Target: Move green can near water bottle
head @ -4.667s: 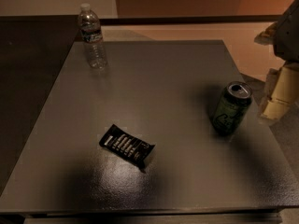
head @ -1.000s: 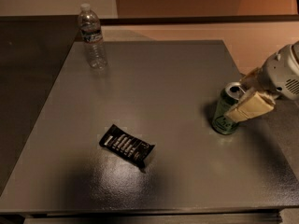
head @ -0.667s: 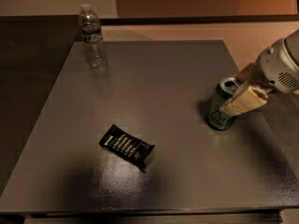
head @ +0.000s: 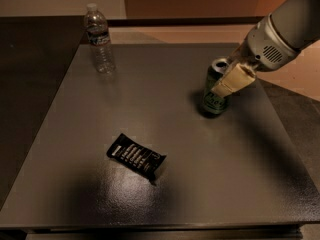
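My gripper will let go of the green can on the grey table [head: 130,78], close beside the water bottle, on the side where the arm is.
The green can [head: 214,102] stands upright, slightly tilted, on the right half of the grey table [head: 165,194]. My gripper [head: 225,80] comes in from the upper right and is shut on the can near its top; one pale finger [head: 234,81] lies across its front right side. The water bottle [head: 99,40] stands upright at the table's far left corner, well apart from the can.
A flat black snack packet [head: 136,155] lies on the table, front and left of centre. The white arm housing [head: 280,34] hangs over the table's right edge. A dark floor lies left of the table, a pale floor behind.
The gripper closed on the green can and carried it left and farther back, toward the table's middle. The bottle and the packet have not moved.
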You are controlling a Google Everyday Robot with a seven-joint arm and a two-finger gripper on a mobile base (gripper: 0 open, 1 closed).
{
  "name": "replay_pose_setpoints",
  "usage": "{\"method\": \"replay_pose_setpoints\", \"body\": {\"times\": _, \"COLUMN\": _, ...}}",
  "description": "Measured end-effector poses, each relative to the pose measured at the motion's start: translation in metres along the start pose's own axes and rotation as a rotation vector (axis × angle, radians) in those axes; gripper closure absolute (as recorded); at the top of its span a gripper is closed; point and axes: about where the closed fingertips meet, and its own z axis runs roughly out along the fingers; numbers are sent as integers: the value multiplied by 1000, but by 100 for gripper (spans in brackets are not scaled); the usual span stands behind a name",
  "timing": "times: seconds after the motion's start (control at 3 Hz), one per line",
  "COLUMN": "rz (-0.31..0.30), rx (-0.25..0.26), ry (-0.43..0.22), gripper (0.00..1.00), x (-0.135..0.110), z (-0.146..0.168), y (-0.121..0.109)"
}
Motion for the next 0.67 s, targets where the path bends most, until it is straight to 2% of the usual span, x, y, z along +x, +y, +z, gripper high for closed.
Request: {"method": "replay_pose_setpoints", "body": {"times": 0.67, "rz": -21, "rx": -16, "ry": -47, "gripper": 100, "x": -69, "z": 39, "y": -33}}
